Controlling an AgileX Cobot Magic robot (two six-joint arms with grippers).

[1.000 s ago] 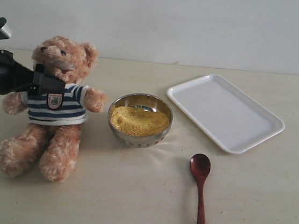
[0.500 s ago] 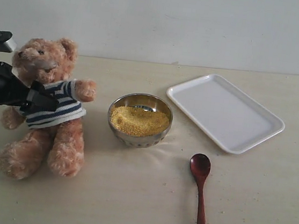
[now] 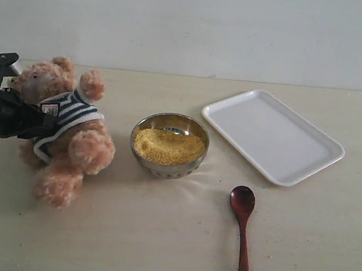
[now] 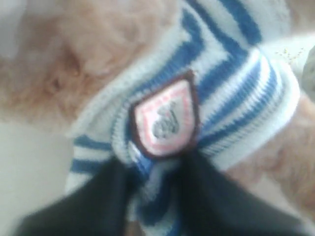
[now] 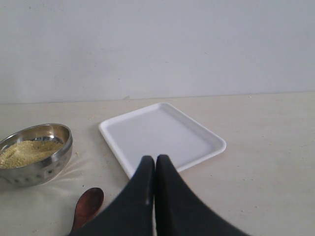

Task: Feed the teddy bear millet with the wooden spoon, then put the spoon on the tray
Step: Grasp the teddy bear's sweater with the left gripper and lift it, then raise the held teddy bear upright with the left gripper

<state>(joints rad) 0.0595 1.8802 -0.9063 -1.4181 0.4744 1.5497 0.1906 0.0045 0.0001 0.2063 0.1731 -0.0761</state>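
Note:
The left gripper pinches only a fold of the shirt and the teddy bear leans back, so the robot should lay it down and clasp its whole torso [image 3: 73, 118].
The teddy bear [image 3: 70, 133] in its striped shirt leans far back to the left, its legs raised toward the steel bowl. My left gripper [image 3: 46, 120] comes in from the left and is shut on a fold of the shirt just under the crest badge [image 4: 165, 118]; its dark fingers [image 4: 106, 191] pinch the cloth from both sides. The millet [image 3: 168, 146] fills the steel bowl [image 3: 164, 167]. On the table in front of the tray [image 3: 272, 136] lies the wooden spoon [image 3: 244, 228], untouched. My right gripper [image 5: 155, 160] is shut and empty, hovering well away from the spoon's bowl [image 5: 88, 206].
A pale wall [image 3: 193, 26] closes off the back of the table. The white tray [image 5: 162, 135] lies at an angle, right of the steel bowl [image 5: 37, 162]. The right arm does not show in the exterior view.
The left jaws have closed on the bear's shirt. The bear, upright a second ago, has been pulled left and tipped backward, its legs swinging up off the table.

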